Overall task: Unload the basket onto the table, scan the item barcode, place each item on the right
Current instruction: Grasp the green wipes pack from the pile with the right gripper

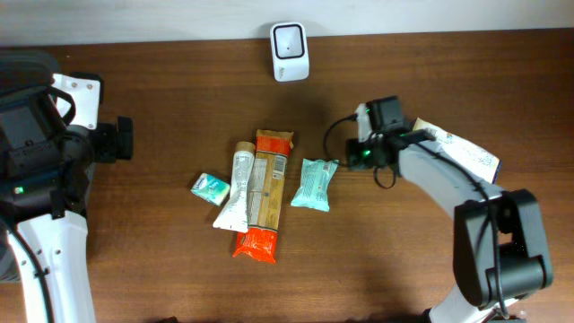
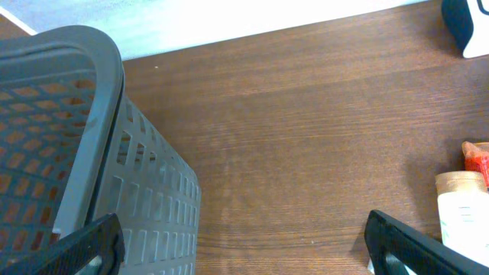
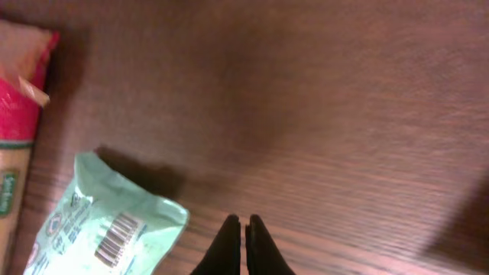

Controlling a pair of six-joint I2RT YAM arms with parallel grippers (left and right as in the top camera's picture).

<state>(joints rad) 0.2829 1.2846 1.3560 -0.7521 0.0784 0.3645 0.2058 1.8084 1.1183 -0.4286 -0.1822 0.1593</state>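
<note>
My right gripper is closed over wood next to the mint packet, so I need to open it, move it over the packet and grip its near edge (image 1: 329,170) before scanning.
Several packets lie mid-table: a mint-green one (image 1: 314,183), a long orange-red one (image 1: 263,197), a white tube (image 1: 237,188) and a small teal one (image 1: 211,187). The white scanner (image 1: 290,51) stands at the far edge. My right gripper (image 1: 348,158) sits just right of the mint packet, shut and empty. In the right wrist view its tips (image 3: 244,223) hover over bare wood, beside the mint packet (image 3: 107,229), whose barcode (image 3: 116,237) faces up. My left gripper (image 2: 244,260) is wide open and empty, far left (image 1: 121,139).
A grey slatted basket (image 2: 76,153) fills the left of the left wrist view. A white printed packet (image 1: 462,151) lies under my right arm. The scanner's corner (image 2: 466,27), the white tube (image 2: 462,214) and the red packet (image 2: 477,156) show at that view's right edge.
</note>
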